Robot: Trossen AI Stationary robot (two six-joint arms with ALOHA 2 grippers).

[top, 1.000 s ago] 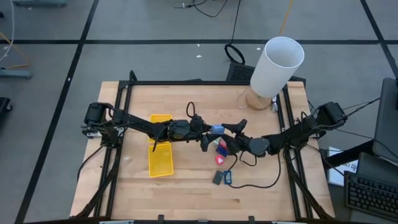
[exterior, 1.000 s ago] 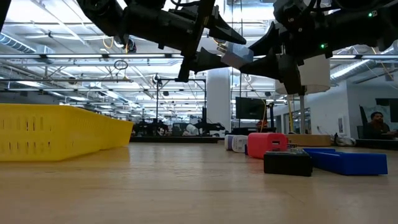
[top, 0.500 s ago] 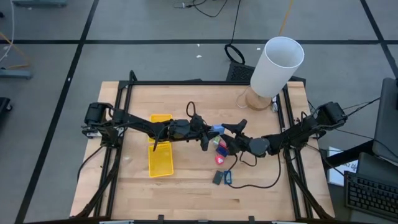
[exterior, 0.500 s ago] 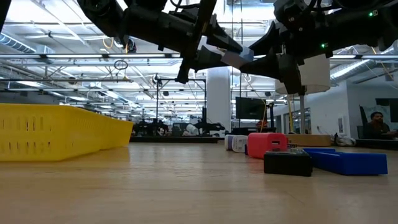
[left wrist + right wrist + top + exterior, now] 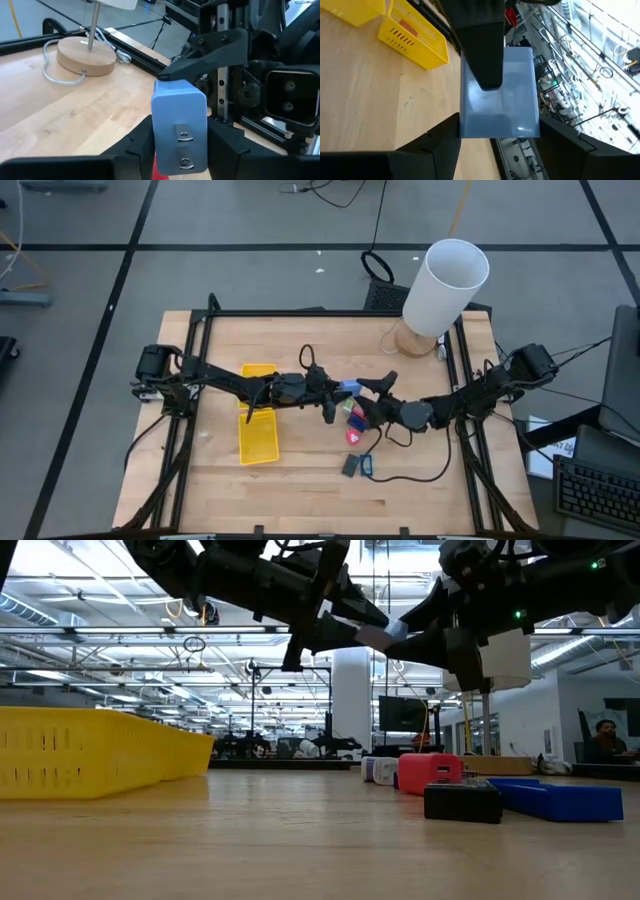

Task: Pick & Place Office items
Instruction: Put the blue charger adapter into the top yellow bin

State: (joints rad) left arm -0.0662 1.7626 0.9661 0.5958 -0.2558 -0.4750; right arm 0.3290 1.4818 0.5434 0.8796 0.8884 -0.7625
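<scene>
Next, the left gripper releases the pale blue block in the top yellow bin (image 5: 263, 386).
A pale blue block (image 5: 348, 388) hangs in the air over the table's middle, between both grippers. My left gripper (image 5: 338, 389) reaches it from the table's left, my right gripper (image 5: 361, 390) from the right, and each is shut on it. In the low view the block (image 5: 386, 634) sits high above the wood. More office items lie on the table below: a red chunk (image 5: 430, 772), a pale lilac piece (image 5: 380, 769), a dark grey rectangle (image 5: 462, 802) and a blue flat rectangle (image 5: 562, 800). My left gripper (image 5: 179, 142) pinches the blue block's end that faces it (image 5: 159, 137) between its two fingers, coming level from the table's left; the block is lifted clear. My right gripper (image 5: 500, 135) pinches the block's opposite end (image 5: 470, 122) between its fingers, level from the right. One left finger (image 5: 481, 50) lies on the block's broad face.
The long yellow tray (image 5: 258, 426) lies left of the meeting point, under my left arm. The big white cylinder (image 5: 446, 285) stands on a round wooden base (image 5: 413, 340) at the far right corner. A black cable (image 5: 420, 476) loops near the grey and blue rectangles (image 5: 357, 466).
My left gripper's fingers have shut on the blue block held up by my right gripper, the gap narrowing step by step in the low view. The block has stayed in place in the air.
</scene>
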